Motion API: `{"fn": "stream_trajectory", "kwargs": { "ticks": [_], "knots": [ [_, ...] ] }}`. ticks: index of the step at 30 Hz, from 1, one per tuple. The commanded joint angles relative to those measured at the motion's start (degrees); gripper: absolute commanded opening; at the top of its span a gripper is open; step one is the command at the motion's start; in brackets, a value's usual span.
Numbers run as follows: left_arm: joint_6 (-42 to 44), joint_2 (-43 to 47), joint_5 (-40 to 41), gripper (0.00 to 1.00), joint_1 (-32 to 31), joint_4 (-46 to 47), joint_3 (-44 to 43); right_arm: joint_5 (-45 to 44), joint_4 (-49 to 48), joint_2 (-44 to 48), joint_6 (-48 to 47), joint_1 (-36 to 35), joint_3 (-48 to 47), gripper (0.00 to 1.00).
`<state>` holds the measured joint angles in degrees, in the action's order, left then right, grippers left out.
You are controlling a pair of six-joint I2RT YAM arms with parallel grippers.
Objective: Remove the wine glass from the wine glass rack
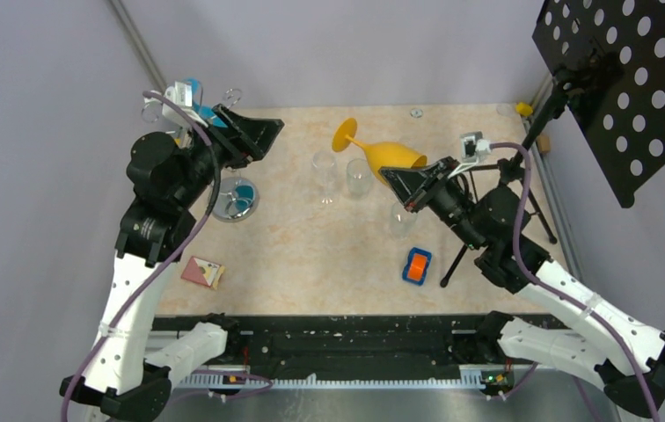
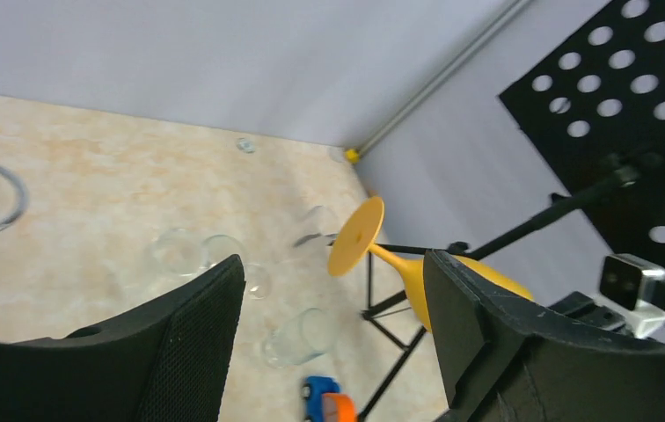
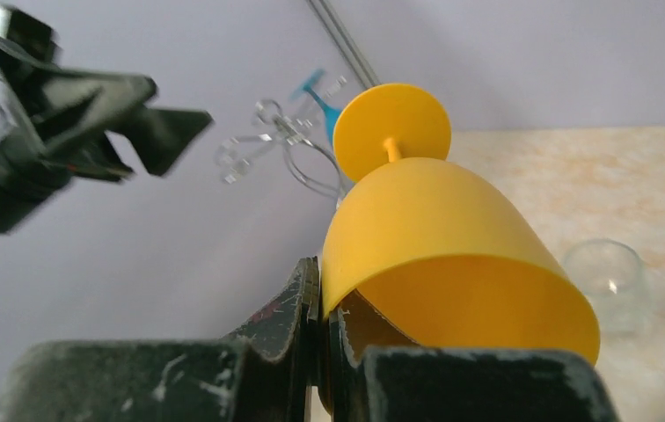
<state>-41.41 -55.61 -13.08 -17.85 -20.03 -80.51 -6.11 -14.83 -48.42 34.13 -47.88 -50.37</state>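
Observation:
I should use my right gripper to put the yellow wine glass down on the bare table (image 1: pixel 360 239) in front of the clear glasses.
A yellow wine glass (image 1: pixel 382 154) lies nearly level above the middle of the table, its foot toward the left. My right gripper (image 1: pixel 397 178) is shut on the rim of its bowl, one finger inside and one outside (image 3: pixel 322 294). The silver wire wine glass rack stands at the back left on its round chrome base (image 1: pixel 234 199). Its curled arms (image 3: pixel 267 141) still carry a blue glass (image 3: pixel 320 98). My left gripper (image 1: pixel 261 141) hovers open by the rack's top with nothing between its fingers (image 2: pixel 333 264). It faces the yellow wine glass (image 2: pixel 360 237).
Clear glasses (image 1: pixel 324 169) (image 1: pixel 358 176) (image 1: pixel 402 220) stand mid-table under the held glass. A blue and orange toy car (image 1: pixel 416 265) lies nearer the front, a small box (image 1: pixel 201 272) at the front left. A black tripod stand with a perforated plate (image 1: pixel 628 79) fills the right side.

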Motion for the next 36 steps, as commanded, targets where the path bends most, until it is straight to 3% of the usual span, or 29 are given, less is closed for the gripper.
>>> {"fn": "stream_trajectory", "kwargs": {
  "ticks": [1, 4, 9, 21, 36],
  "knots": [
    [8.8, 0.0, 6.1, 0.78, 0.8, -4.4, -3.3, 2.0, 21.0, -1.5, -8.0, -0.2, -6.0, 0.00],
    [9.2, 0.1, 9.4, 0.78, 0.9, -4.2, -3.8, 4.6, 27.7, -5.1, -9.7, -0.2, -8.2, 0.00],
    [10.4, 0.0, 11.5, 0.78, 0.9, -5.2, -5.6, -2.4, 39.9, -13.8, -11.5, -3.1, -12.3, 0.00],
    [11.3, -2.0, 11.6, 0.78, 1.4, -6.5, -7.7, -11.5, 52.3, -32.1, -13.5, -9.2, -23.7, 0.00],
    [12.6, -1.3, 12.5, 0.78, 1.5, -6.0, -6.3, -14.7, 59.4, -45.5, -12.9, -9.7, -32.8, 0.03]
  ]
}}
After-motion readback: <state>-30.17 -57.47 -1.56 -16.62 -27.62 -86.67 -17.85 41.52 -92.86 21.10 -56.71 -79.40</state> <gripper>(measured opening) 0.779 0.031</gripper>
